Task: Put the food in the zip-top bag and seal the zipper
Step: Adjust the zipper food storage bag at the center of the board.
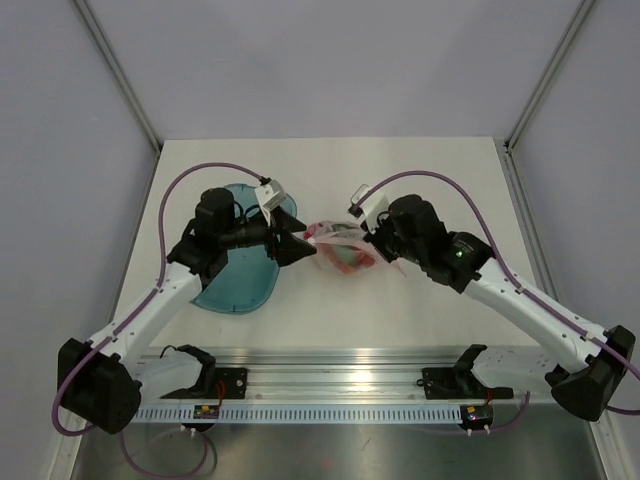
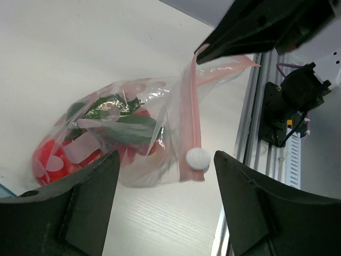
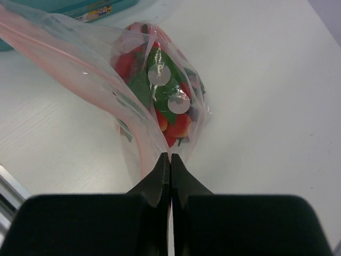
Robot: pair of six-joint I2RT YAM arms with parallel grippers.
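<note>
My right gripper is pinching the zipper short of its far corner, so my left gripper needs to pinch the zipper's slider end point(image 2: 197, 159) before my right gripper takes that corner.
The clear zip-top bag point(image 1: 341, 250) lies mid-table between my two grippers, with the red, orange and green food point(image 3: 169, 109) inside it. My right gripper point(image 3: 170, 158) is shut on the bag's edge partway along the pinkish-red zipper point(image 3: 131, 136); it is at the bag's right in the top view point(image 1: 373, 240). In the left wrist view the zipper point(image 2: 189, 120) hangs down from the right gripper's fingertips point(image 2: 234, 37) to a white slider point(image 2: 197, 159). My left gripper point(image 2: 166, 160) is open, its jaws either side of the slider end without touching it; it also shows in the top view point(image 1: 303, 244).
A teal translucent oval tray point(image 1: 238, 283) lies under and behind my left arm, and its edge shows in the right wrist view point(image 3: 69, 8). The metal rail point(image 1: 340, 385) with the arm bases runs along the near table edge. Grey walls enclose the back and sides.
</note>
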